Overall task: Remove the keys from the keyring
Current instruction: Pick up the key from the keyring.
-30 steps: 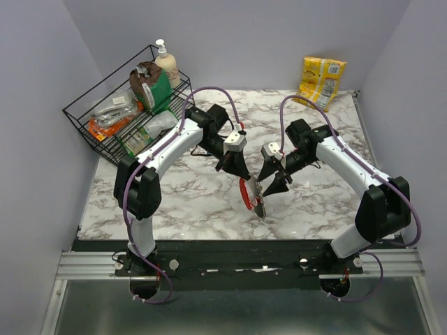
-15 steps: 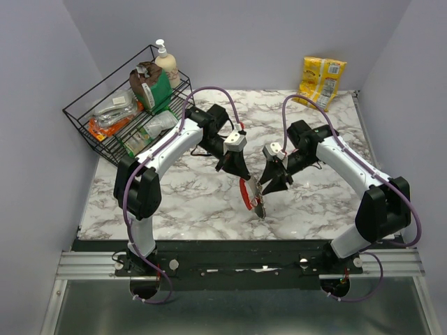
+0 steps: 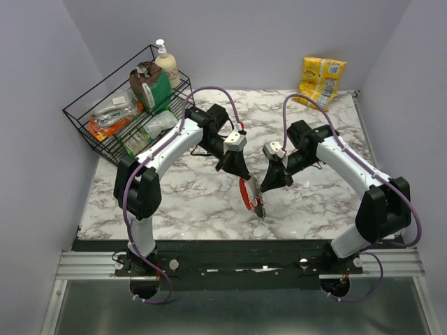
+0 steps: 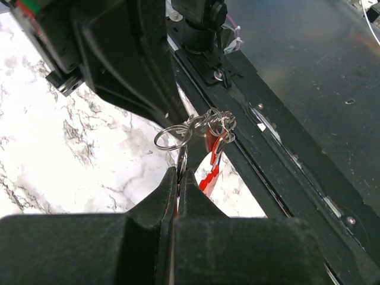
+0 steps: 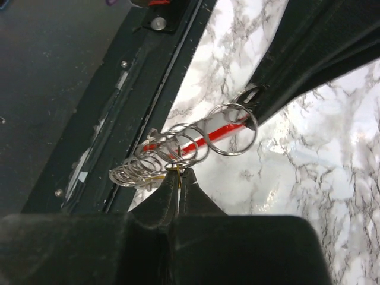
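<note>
Next, I open my left gripper, as it holds a ring several links away from the yellow key, and take the ring [image 5: 179, 159] next to the yellow key with it.
Above the marble table [image 3: 195, 199], my left gripper [image 3: 238, 173] is shut on the keyring [image 3: 246, 190], a red curved loop with thin metal rings. In the left wrist view a ring [image 4: 173, 138] rises from between the shut tips of the left gripper [image 4: 180, 172], and a red-headed key [image 4: 209, 173] hangs beyond. The bunch of keys [image 3: 259, 206] dangles below the loop. My right gripper [image 3: 264, 188] meets the bunch from the right. Its wrist view shows the right gripper [image 5: 179, 172] shut on a thin yellow key [image 5: 178, 168] under several linked rings [image 5: 155, 161] and the red loop [image 5: 208, 136].
A black wire basket [image 3: 85, 117] with packets and bottles stands at the back left, with a pump bottle [image 3: 166, 64] at its far end. A yellow packet [image 3: 322, 80] lies at the back right. The black frame rail [image 3: 244, 264] runs along the near edge.
My right gripper has closed from wide open onto the yellow key and edged slightly right. The left arm and the keyring have stayed in place.
</note>
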### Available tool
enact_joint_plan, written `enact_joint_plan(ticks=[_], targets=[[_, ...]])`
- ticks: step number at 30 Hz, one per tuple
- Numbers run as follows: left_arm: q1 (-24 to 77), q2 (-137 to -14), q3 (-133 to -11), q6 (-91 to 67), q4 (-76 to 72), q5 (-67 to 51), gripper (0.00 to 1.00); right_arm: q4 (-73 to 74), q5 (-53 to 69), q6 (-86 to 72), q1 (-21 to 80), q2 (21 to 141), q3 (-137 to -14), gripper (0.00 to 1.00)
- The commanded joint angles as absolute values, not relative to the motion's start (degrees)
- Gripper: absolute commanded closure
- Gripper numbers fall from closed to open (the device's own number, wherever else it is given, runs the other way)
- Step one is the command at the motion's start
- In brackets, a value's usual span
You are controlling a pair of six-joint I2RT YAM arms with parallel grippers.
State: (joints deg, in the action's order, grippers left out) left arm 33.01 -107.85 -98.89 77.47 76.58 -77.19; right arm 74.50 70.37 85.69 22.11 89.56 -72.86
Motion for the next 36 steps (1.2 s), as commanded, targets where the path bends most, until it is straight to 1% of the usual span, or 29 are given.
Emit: enact_joint_plan(ticks=[1,3,5,6,9,12,13,16,25,31,36], targets=[[33.1,-107.0,-100.4,77.9,86.9,-79.4,1.00,62.7,65.8,73.7,22.1,85.3,-72.3,0.99],[33.1,-106.7,-100.1,77.9,86.9,-78.8,1.00,55.5,59.7,67.5,22.1,82.5,-71.0,0.99],[33.0,-106.5,-99.8,78.0,87.0,-78.0,1.00,52.8,55.6,64.0,22.1,78.9,-70.1,0.99],[32.8,-106.7,-99.6,78.2,86.9,-78.0,1.00,50.7,51.6,63.3,22.1,78.0,-69.8,0.99],[32.0,-107.1,-98.4,78.9,86.8,-78.1,0.99,47.9,45.2,61.1,22.1,74.4,-68.9,0.99],[31.5,-107.8,-97.5,79.5,86.8,-78.2,0.96,47.9,41.7,60.6,22.1,72.2,-68.7,0.99],[31.5,-107.8,-97.3,79.7,86.8,-78.2,0.91,48.2,41.3,60.6,22.1,71.7,-68.9,0.99],[31.5,-108.5,-97.0,79.6,86.7,-78.3,0.81,49.7,39.4,60.6,23.0,70.0,-70.4,0.99],[30.6,-110.0,-99.9,77.3,86.7,-77.5,0.78,54.5,35.3,59.1,25.9,69.6,-78.7,0.99],[30.6,-110.3,-101.4,74.7,86.7,-75.9,0.73,54.8,31.9,57.0,28.3,69.3,-79.5,0.99],[30.4,-110.5,-104.8,73.0,86.7,-75.6,0.73,54.8,29.5,56.4,29.9,68.5,-78.1,0.99]])
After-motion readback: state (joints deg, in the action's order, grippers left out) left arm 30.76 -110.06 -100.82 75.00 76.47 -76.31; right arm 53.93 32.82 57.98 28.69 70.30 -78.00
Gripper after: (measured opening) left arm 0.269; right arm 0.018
